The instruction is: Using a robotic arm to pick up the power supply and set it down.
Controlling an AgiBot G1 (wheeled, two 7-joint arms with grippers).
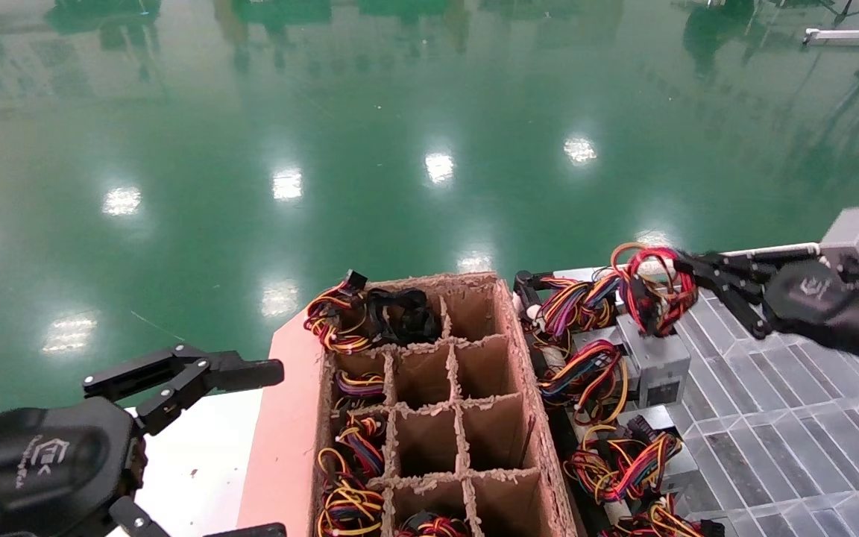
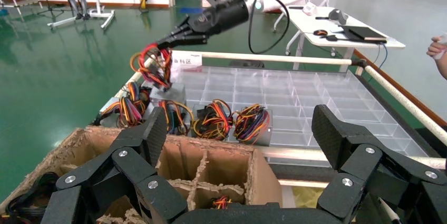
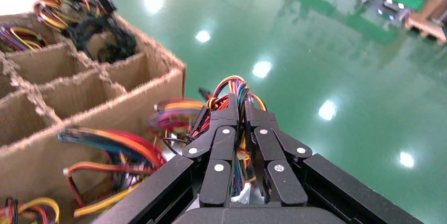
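Observation:
The power supply will go down from my right gripper on the clear tray's far end [image 1: 670, 365], against the wired grey boxes. The power supply is now at the tray's edge.
My right gripper [image 1: 674, 282] is shut on the looped red, orange and yellow wires [image 1: 653, 287] of the power supply. The small grey metal box [image 1: 659, 364] sits right under the bundle, at the left edge of the clear tray; I cannot tell whether it touches the tray. In the right wrist view the fingers [image 3: 226, 129] pinch the wires [image 3: 240, 89] between them. The left wrist view shows that robotic arm [image 2: 216, 16] holding the bundle [image 2: 153, 66] above the grey box [image 2: 169, 92]. My left gripper [image 1: 265, 451] is open at the lower left, holding nothing.
A cardboard box [image 1: 530, 388] with divider cells stands in the middle; some cells hold wire bundles. Several other grey boxes with coloured wires [image 1: 586, 373] line the left edge of the clear gridded tray [image 1: 780, 418]. A white table [image 1: 198, 462] lies under my left arm.

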